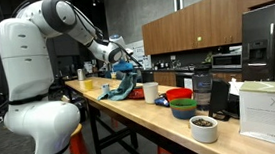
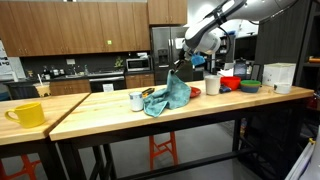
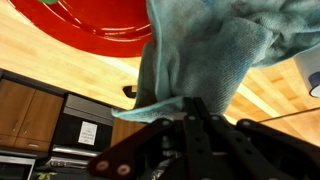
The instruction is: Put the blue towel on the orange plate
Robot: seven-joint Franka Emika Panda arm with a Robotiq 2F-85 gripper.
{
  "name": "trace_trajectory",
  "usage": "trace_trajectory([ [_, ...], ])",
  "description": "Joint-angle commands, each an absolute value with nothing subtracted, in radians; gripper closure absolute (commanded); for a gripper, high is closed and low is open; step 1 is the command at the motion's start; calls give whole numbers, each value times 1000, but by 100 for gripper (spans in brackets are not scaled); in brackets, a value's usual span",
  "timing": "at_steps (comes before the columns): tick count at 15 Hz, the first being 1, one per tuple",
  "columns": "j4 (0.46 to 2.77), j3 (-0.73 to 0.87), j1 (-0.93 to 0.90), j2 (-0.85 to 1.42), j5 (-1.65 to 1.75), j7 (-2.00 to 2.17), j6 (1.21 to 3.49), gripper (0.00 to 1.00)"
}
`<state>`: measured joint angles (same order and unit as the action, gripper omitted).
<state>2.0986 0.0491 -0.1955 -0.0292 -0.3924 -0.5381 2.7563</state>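
Next, I open my gripper and let the blue towel go on the wooden table (image 1: 126, 92), in between the white cup and the white mug.
The blue towel (image 2: 170, 95) hangs from my gripper (image 2: 181, 68), which is shut on its top corner; its lower part still rests bunched on the wooden table (image 2: 100, 108). In an exterior view the towel (image 1: 124, 83) hangs under the gripper (image 1: 126, 64). In the wrist view the towel (image 3: 205, 55) fills the space over the closed fingers (image 3: 190, 105), and an orange-red plate (image 3: 95, 30) lies beyond it on the table. The plate (image 2: 193, 92) shows just behind the towel in an exterior view.
A white cup (image 2: 136, 100) and a yellow mug (image 2: 27, 114) stand on the table. A white mug (image 1: 151, 90), red, green and blue bowls (image 1: 180, 101), a black jar (image 1: 202, 86), a white bowl (image 1: 204, 128) and a white box (image 1: 271, 110) crowd one end.
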Motion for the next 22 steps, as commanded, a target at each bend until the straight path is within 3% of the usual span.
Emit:
trace_trajectory([
  [1,2028,40,-205,-18,-392,-549,2743,99],
  [22,1977,117,-136,85,-30,-498,2864,99],
])
